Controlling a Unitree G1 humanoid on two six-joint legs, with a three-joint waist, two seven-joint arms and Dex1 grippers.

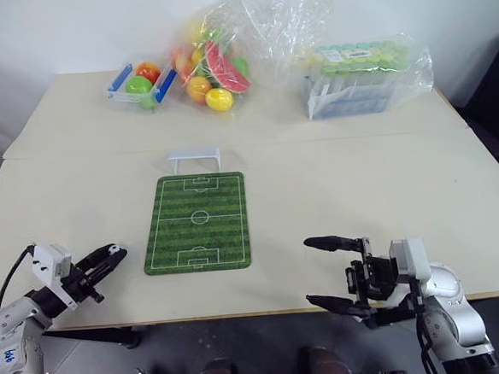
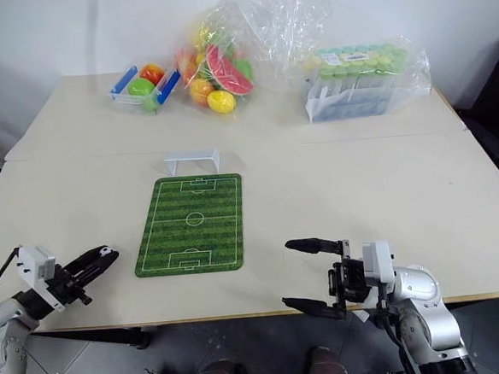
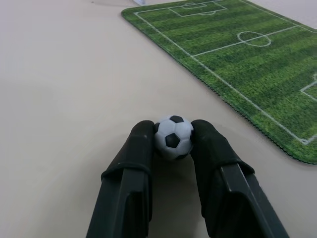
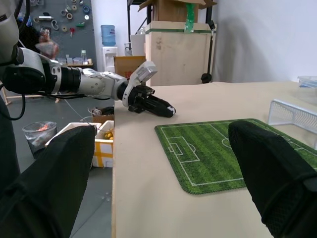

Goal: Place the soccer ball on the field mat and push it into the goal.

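The robot's left gripper should set the soccer ball, now on the table beside the mat, down on the field mat's near penalty box line (image 1: 201,250).
The soccer ball (image 3: 173,137), white with black patches, sits on the table between the tips of my left gripper (image 1: 110,254), and both black fingers (image 3: 133,163) press against it. That gripper lies low on the table, just left of the field mat's near corner. The green field mat (image 1: 197,222) lies flat at the table's middle, with the small white goal (image 1: 194,160) at its far end. Over the table's front edge, right of the mat, my right gripper (image 1: 309,272) stands open and holds nothing.
At the back of the table stand a blue-and-white basket (image 1: 142,83) of toy fruits, a clear bag of toy fruits (image 1: 216,69) and a plastic-wrapped box of tubes (image 1: 362,81). The table's front edge (image 1: 241,312) runs close to both grippers.
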